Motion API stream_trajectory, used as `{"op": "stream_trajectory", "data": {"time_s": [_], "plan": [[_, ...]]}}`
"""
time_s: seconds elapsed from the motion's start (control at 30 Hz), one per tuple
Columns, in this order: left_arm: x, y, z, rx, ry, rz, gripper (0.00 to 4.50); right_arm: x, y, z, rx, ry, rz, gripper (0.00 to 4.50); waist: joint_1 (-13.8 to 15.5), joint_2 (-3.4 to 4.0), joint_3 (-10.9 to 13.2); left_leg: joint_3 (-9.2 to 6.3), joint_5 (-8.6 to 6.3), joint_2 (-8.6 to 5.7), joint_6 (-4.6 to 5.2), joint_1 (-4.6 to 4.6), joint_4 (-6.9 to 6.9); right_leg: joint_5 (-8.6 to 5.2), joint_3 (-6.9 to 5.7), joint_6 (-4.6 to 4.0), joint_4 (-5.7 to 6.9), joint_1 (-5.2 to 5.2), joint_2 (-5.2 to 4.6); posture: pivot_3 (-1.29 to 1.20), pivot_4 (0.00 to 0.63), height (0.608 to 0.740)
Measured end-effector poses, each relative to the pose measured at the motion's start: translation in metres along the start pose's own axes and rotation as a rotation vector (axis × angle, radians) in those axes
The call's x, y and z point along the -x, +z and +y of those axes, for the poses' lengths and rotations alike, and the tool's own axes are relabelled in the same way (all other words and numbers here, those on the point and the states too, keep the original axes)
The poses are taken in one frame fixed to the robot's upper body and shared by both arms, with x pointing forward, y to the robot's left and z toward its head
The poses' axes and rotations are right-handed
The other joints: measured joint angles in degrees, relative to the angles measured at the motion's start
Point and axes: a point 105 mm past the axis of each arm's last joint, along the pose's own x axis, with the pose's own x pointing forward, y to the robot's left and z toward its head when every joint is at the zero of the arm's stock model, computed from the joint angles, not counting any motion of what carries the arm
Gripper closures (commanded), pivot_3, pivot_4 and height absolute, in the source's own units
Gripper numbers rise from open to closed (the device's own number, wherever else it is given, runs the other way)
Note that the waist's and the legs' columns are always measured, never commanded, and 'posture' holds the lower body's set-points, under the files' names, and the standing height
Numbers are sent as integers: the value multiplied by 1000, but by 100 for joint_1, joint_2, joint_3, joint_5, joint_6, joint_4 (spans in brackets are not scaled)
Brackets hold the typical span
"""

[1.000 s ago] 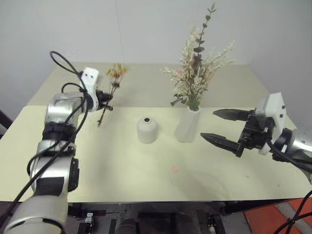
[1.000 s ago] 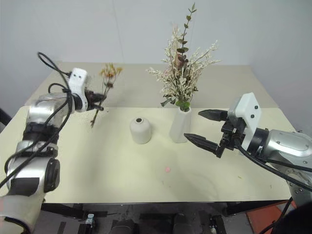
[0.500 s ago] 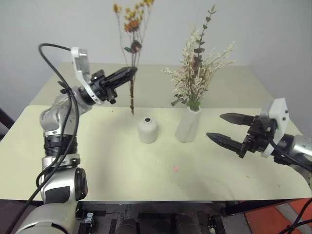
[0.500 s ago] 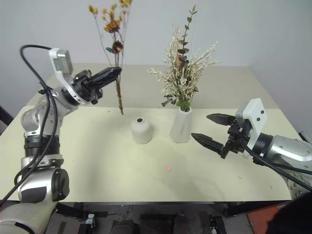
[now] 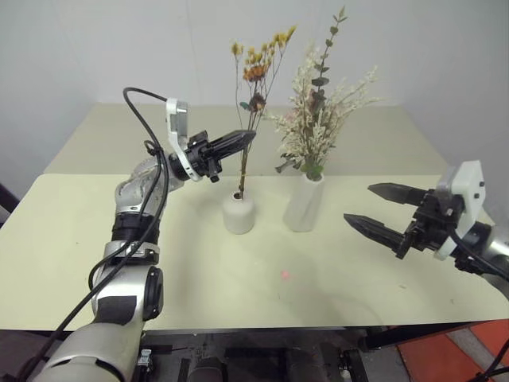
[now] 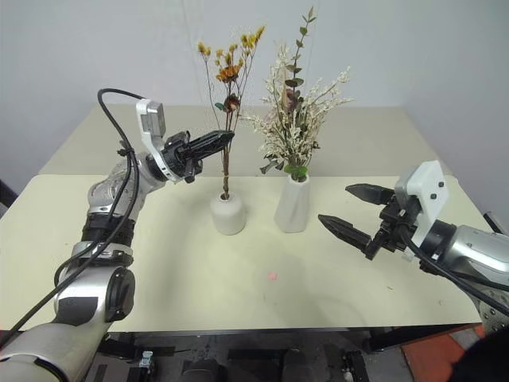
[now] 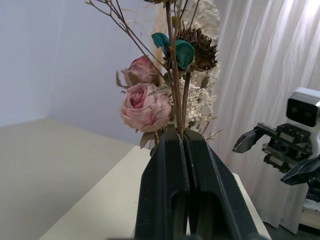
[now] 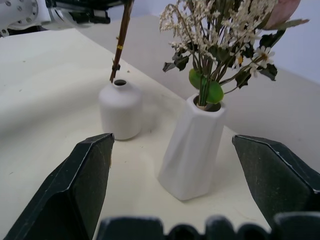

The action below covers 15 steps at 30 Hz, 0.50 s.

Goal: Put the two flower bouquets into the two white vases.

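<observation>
Next, I release the small bouquet from my left gripper in the hole of the short round white vase [image 5: 238,196].
My left gripper [image 5: 248,135] is shut on the thin stems of the small bouquet [image 5: 253,72], whose orange-yellow blossoms stand upright above it. The stems' lower end [image 8: 113,75] meets the small hole of the short round white vase [image 5: 238,215]; how deep it sits I cannot tell. Just to the right, the tall tapered white vase [image 5: 305,203] holds the big cream-white bouquet [image 5: 318,119] with green leaves. My right gripper [image 5: 358,202] hovers open to the right of the tall vase, with nothing between its fingers. The left wrist view shows the black fingers [image 7: 165,185] pinching the stems [image 7: 175,90].
Both vases stand mid-table on the pale yellow tabletop [image 5: 159,263], which carries a small red dot [image 5: 285,275] in front of them. A plain wall rises behind the table's far edge. The table's near edge runs just below my arms.
My left gripper has swung to the right with the small bouquet, tilting it upright and bringing its stems from left of the short vase to over its hole. The right gripper has hardly moved.
</observation>
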Motion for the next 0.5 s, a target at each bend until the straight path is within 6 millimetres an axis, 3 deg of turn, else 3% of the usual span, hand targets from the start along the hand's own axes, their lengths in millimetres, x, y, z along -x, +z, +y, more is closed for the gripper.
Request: {"op": "stream_trajectory", "data": {"time_s": [0.5], "plan": [[2, -6, 8, -35, 12, 42, 4477, 1, -2, 4, -4, -20, 6, 0, -1, 0, 0, 0, -2, 0, 3, -2, 0, 0, 0, 1, 1, 0, 0, 0, 150, 740]]}}
